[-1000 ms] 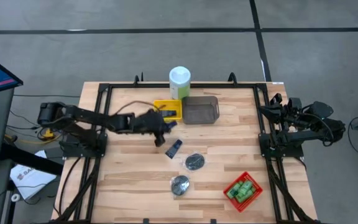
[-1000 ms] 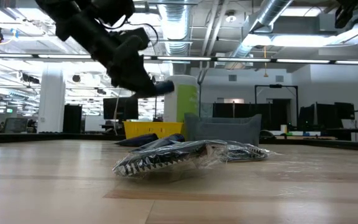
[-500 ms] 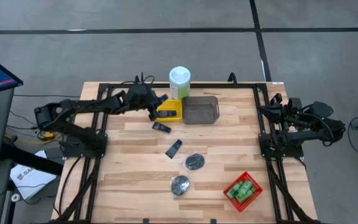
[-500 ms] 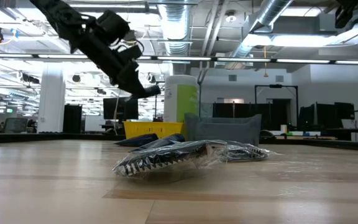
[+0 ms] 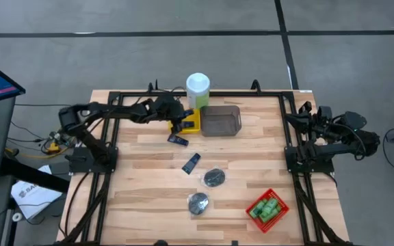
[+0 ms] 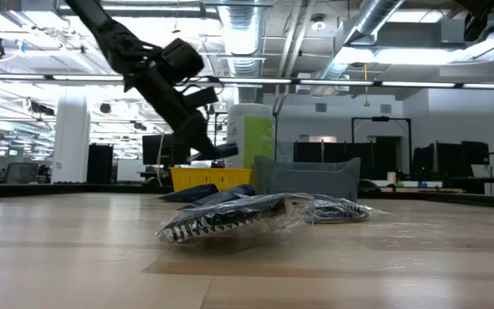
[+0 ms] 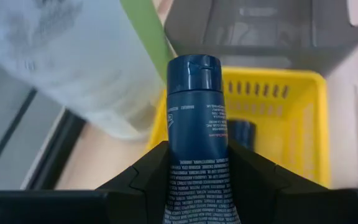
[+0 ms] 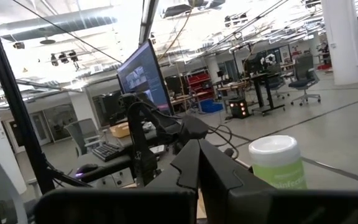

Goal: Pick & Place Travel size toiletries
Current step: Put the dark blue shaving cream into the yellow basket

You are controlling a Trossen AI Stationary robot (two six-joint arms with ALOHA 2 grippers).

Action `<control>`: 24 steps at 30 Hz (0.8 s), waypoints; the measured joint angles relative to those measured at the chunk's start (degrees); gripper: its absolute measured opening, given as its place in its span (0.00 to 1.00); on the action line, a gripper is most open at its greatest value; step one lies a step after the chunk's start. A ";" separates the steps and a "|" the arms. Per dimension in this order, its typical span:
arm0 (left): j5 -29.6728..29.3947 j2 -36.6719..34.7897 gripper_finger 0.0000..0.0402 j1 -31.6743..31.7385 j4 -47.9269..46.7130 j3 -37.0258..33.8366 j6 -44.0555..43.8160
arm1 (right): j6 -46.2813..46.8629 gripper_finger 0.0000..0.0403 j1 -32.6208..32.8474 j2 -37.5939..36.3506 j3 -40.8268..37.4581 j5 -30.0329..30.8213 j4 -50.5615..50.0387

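Note:
Next, I let go of the dark blue tube, now held above that tray, with my left gripper in the yellow tray (image 5: 184, 120) (image 7: 208, 148) beside the blue tube lying there.
My left gripper (image 5: 178, 124) hangs over the yellow tray (image 5: 190, 121), shut on a dark blue tube (image 7: 193, 112). The low view shows the same tube (image 6: 222, 151) above that yellow tray (image 6: 211, 178). Another blue tube (image 7: 244, 134) lies inside the tray. Two more blue tubes (image 5: 177, 139) (image 5: 191, 162) lie flat on the table. Two silvery discs (image 5: 214, 178) (image 5: 198, 202) sit nearer the near edge. Green bottles (image 5: 267, 208) fill the red tray (image 5: 279, 198). My right gripper (image 8: 197, 163) is shut and parked at the table's right edge. My left gripper pinches the blue tube's printed body (image 7: 194, 165) between its two fingers (image 7: 135, 180). The tube runs along the fingers, and its capped end (image 7: 193, 65) sticks out past them. It is lifted clear, roughly level, over the yellow tray's far-left part.
A tall pale green canister (image 5: 198, 89) with a white lid stands at the far edge, just behind the yellow tray. A grey tray (image 5: 220, 120) sits right of the yellow one. Black frame rails (image 5: 108, 157) run along the table's left, right and far sides.
My left gripper, holding a blue tube, swung toward the far edge. It then moved right and down over the yellow tray. The blue tube it had been covering stays on the table.

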 joint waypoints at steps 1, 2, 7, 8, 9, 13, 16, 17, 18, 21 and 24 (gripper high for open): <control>-0.02 0.94 0.35 0.00 0.00 1.13 0.94 | -0.02 0.00 0.00 0.00 0.00 0.00 0.00; -0.02 1.81 0.35 0.00 0.02 2.08 2.11 | 0.00 0.00 0.00 0.00 -0.02 -0.02 0.00; -0.09 4.77 0.35 0.00 -0.03 4.37 2.58 | 0.00 0.00 0.00 0.00 0.00 -0.02 0.00; -0.09 5.12 0.35 0.00 -0.23 4.34 2.76 | -0.01 0.00 0.00 0.00 0.00 -0.01 0.00; -0.11 5.51 0.35 0.00 -0.25 4.34 3.45 | -0.02 0.00 0.00 0.00 0.00 -0.02 0.00; -0.19 6.62 0.35 -0.19 -1.36 4.34 5.19 | -0.14 0.00 0.00 0.00 0.00 -0.02 0.00; -0.73 7.10 0.35 -0.55 -1.73 4.34 7.57 | -0.17 0.00 0.00 0.00 -0.02 0.00 -0.02; -0.82 7.10 0.35 -0.59 -1.58 4.32 8.62 | -0.17 0.00 0.00 0.00 0.00 0.00 -0.01; -0.94 7.10 0.35 -0.59 -1.35 4.32 9.72 | -0.17 0.00 0.00 0.00 -0.02 0.00 -0.02; -0.96 7.08 0.35 -0.59 -1.70 4.32 11.36 | -0.52 0.00 -0.02 0.00 -0.02 0.00 -0.02; -0.96 7.08 0.35 -0.59 -1.65 4.32 12.65 | -1.05 0.00 -0.01 0.00 -0.01 0.00 -0.02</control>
